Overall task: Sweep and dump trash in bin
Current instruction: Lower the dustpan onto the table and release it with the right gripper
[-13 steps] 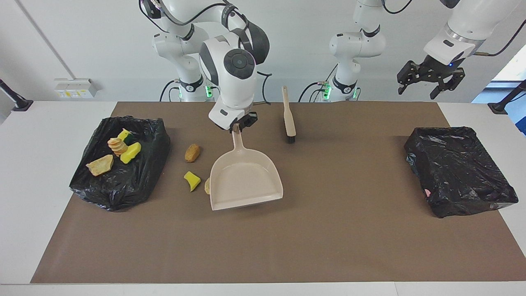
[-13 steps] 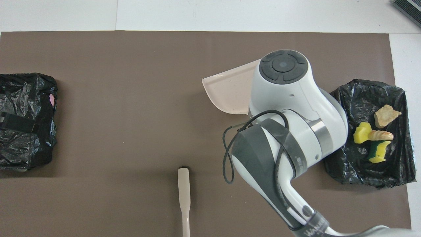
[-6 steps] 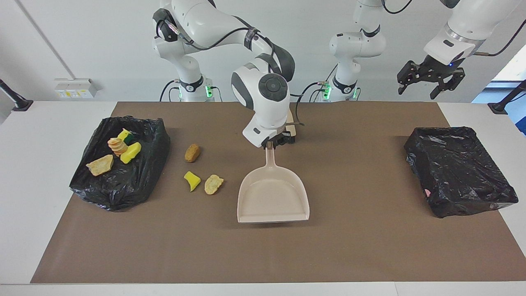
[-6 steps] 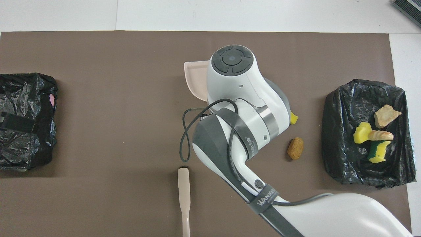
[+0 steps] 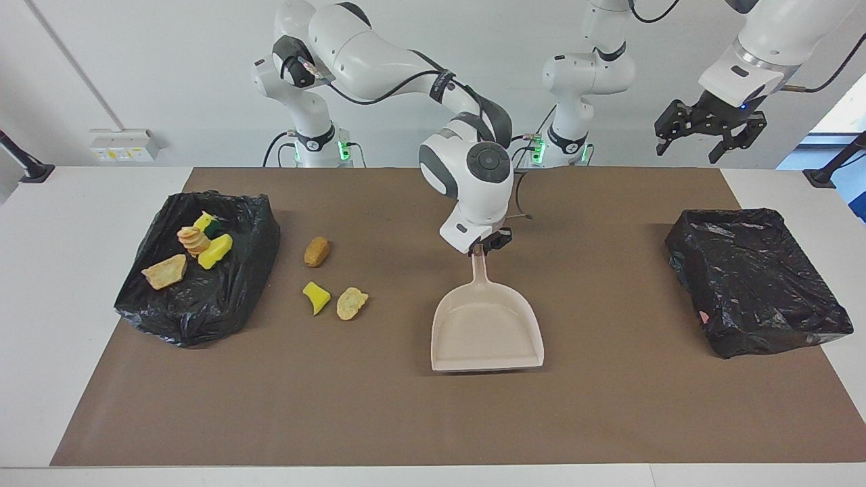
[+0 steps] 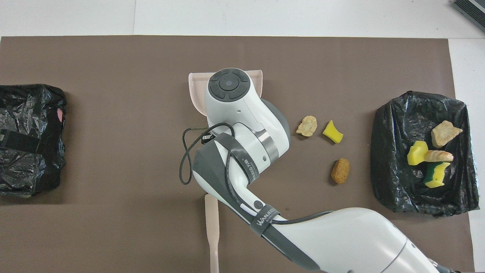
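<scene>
The beige dustpan will go down from my right gripper onto the mat (image 6: 216,113) just beyond the beige brush.
My right gripper (image 5: 482,245) is shut on the handle of the beige dustpan (image 5: 487,328), whose empty pan is at mid-mat, its mouth facing away from the robots. In the overhead view the arm covers most of the dustpan (image 6: 196,91). Three trash scraps lie on the mat beside it toward the right arm's end: a tan one (image 5: 352,303) (image 6: 307,126), a yellow one (image 5: 315,297) (image 6: 333,132) and a brown one (image 5: 316,251) (image 6: 340,170). The black-lined bin (image 5: 203,318) (image 6: 416,197) at that end holds several scraps (image 5: 196,247). My left gripper (image 5: 709,128) waits open, raised above the table's other end.
A second black-lined bin (image 5: 754,281) (image 6: 30,140) sits toward the left arm's end of the mat. The beige brush (image 6: 211,223) lies near the robots' edge; in the facing view the right arm hides it.
My right arm has carried the dustpan from beside the scraps toward the left arm's end, to mid-mat, uncovering the tan scrap. The left arm has not moved.
</scene>
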`<state>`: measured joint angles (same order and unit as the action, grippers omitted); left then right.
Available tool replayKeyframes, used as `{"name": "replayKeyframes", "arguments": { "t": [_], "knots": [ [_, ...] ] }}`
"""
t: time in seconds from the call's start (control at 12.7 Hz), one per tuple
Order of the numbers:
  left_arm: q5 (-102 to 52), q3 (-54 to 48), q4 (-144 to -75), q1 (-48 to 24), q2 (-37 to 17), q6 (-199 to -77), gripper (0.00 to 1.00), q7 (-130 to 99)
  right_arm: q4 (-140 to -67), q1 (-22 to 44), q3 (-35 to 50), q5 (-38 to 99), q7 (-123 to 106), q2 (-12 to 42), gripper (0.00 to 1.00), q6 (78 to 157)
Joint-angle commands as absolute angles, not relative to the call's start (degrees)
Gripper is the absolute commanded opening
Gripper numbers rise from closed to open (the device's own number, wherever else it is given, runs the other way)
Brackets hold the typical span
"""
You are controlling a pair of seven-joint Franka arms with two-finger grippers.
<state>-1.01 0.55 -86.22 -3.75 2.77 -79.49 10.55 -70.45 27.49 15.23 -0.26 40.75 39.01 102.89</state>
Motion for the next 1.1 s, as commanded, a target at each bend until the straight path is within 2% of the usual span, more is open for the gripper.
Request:
{"name": "replayKeyframes", "arguments": {
  "t": [0.0, 0.47, 0.55, 0.63, 0.71, 0.78, 1.02],
  "knots": [
    [-0.1, 0.9, -85.3, -4.2, 2.6, -77.7, 1.0, 10.0, -68.6, 28.1, 14.9, 1.2, 42.0, 41.2, 0.0, 103.4],
    [-0.1, 0.9, -85.6, -4.1, 2.9, -77.5, 1.0, 9.9, -69.5, 28.1, 14.8, 1.6, 42.8, 41.6, 0.0, 103.7],
    [-0.1, 0.9, -85.6, -4.2, 3.0, -77.2, 1.0, 10.0, -69.5, 28.0, 14.8, 1.6, 42.9, 41.6, 0.04, 103.9],
    [-0.1, 0.9, -85.6, -4.2, 3.0, -77.2, 1.0, 9.9, -69.5, 28.0, 14.8, 1.6, 42.9, 41.7, 0.4, 104.4],
    [-0.1, 0.9, -85.6, -4.5, 3.0, -77.4, 1.0, 9.8, -69.5, 28.0, 14.8, 1.4, 42.3, 41.7, 0.97, 104.6],
    [-0.1, 0.9, -85.6, -4.7, 3.0, -77.4, 1.0, 9.8, -69.5, 27.9, 14.8, 1.2, 42.1, 41.6, 1.0, 104.6],
    [-0.1, 0.8, -85.6, -4.8, 2.9, -78.4, 1.0, 10.1, -69.6, 27.6, 14.9, 1.3, 42.2, 39.6, 1.0, 103.8]
  ]
}}
